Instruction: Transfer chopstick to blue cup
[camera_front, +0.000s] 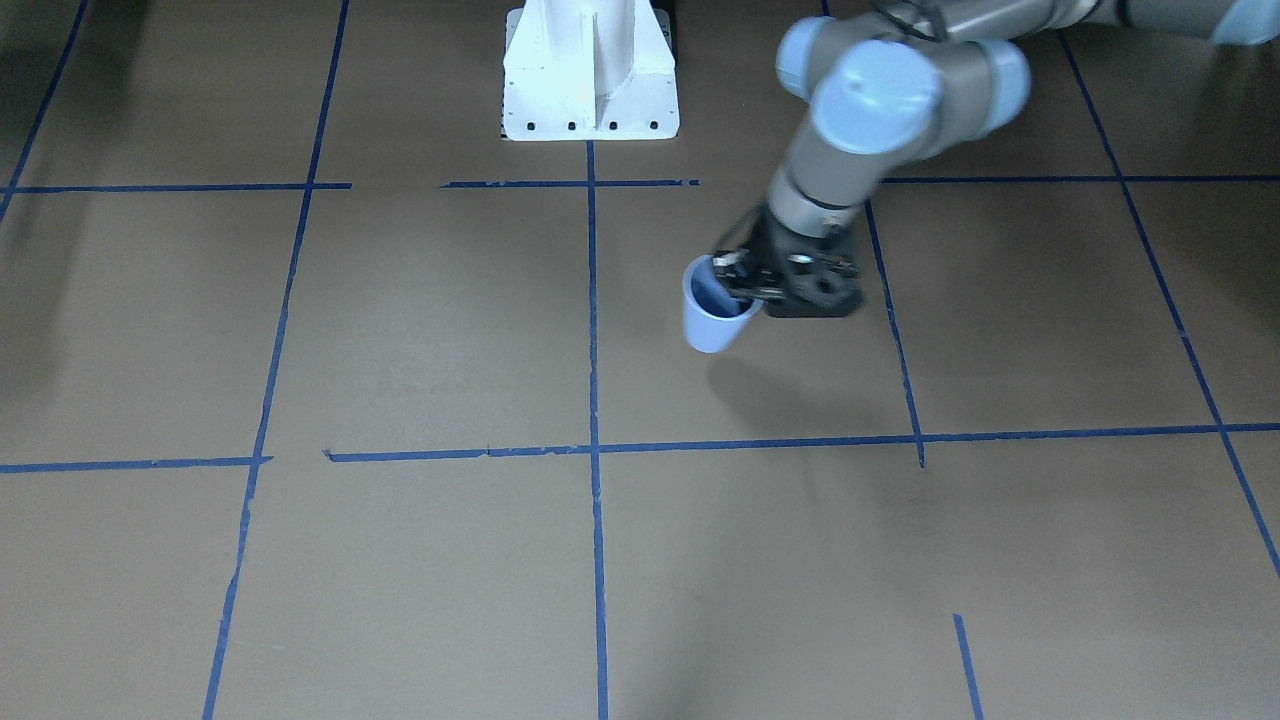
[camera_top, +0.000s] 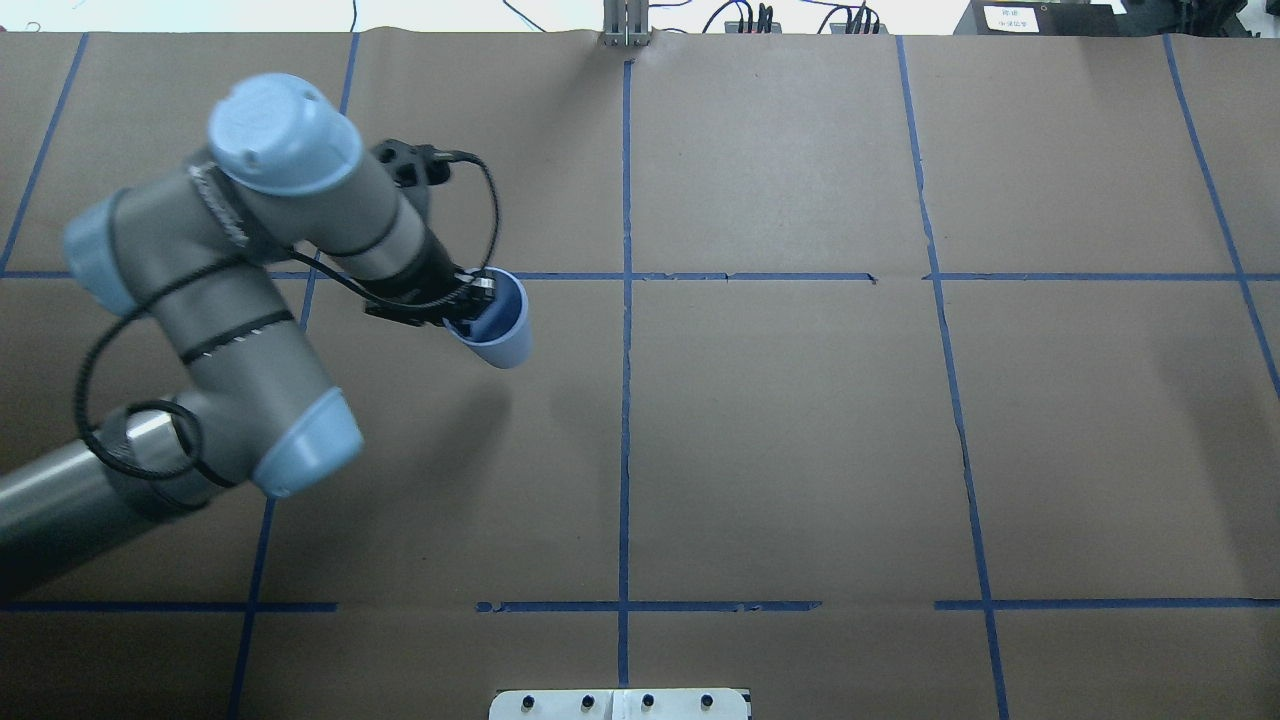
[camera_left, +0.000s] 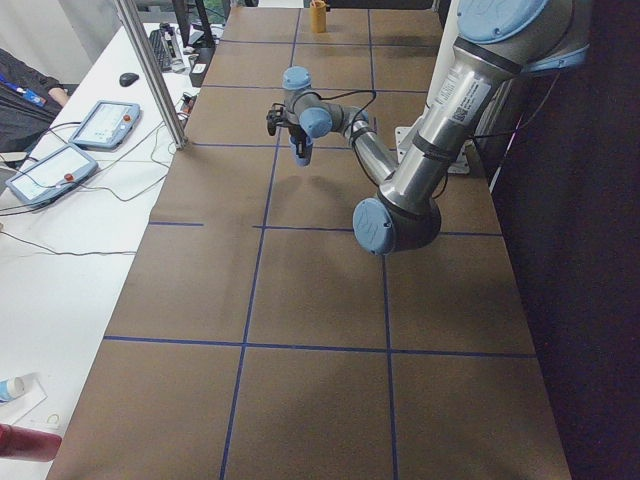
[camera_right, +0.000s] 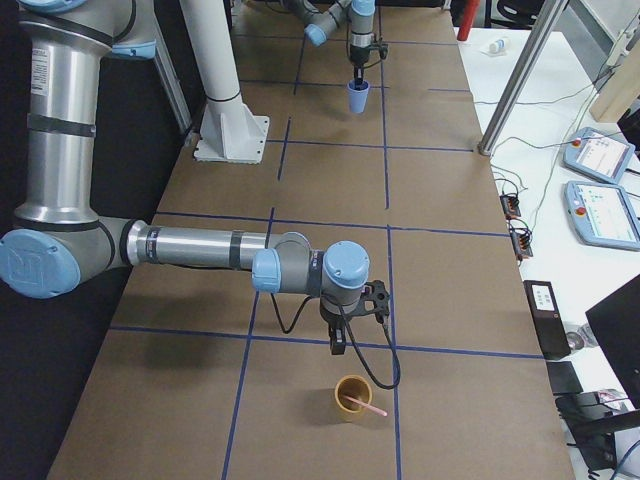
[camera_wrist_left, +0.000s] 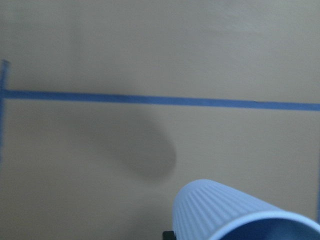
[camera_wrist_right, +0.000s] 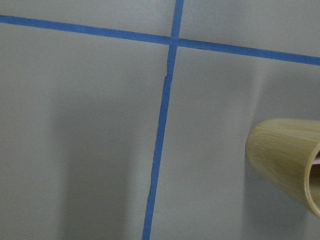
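Observation:
My left gripper will set the pale-blue cup down on the blue tape line running out from the white robot base (camera_front: 594, 324).
My left gripper (camera_front: 745, 285) is shut on the rim of the pale-blue ribbed cup (camera_front: 712, 325), one finger inside and one outside. It holds the cup tilted above the table, with the cup's shadow on the paper below. The cup also shows in the overhead view (camera_top: 500, 335), under the left gripper (camera_top: 472, 300), and in the left wrist view (camera_wrist_left: 230, 210). A pink chopstick (camera_right: 366, 407) leans in a tan cup (camera_right: 352, 398) near the table's right end. My right gripper (camera_right: 340, 340) hangs just beside that tan cup; I cannot tell whether it is open or shut.
The tan cup fills the right edge of the right wrist view (camera_wrist_right: 287, 160). Blue tape lines (camera_front: 592, 300) grid the brown paper table. The white robot base (camera_front: 590, 80) stands at the table's robot-side edge. Operator desks with pendants (camera_right: 600, 160) lie along the table's long side opposite the robot base.

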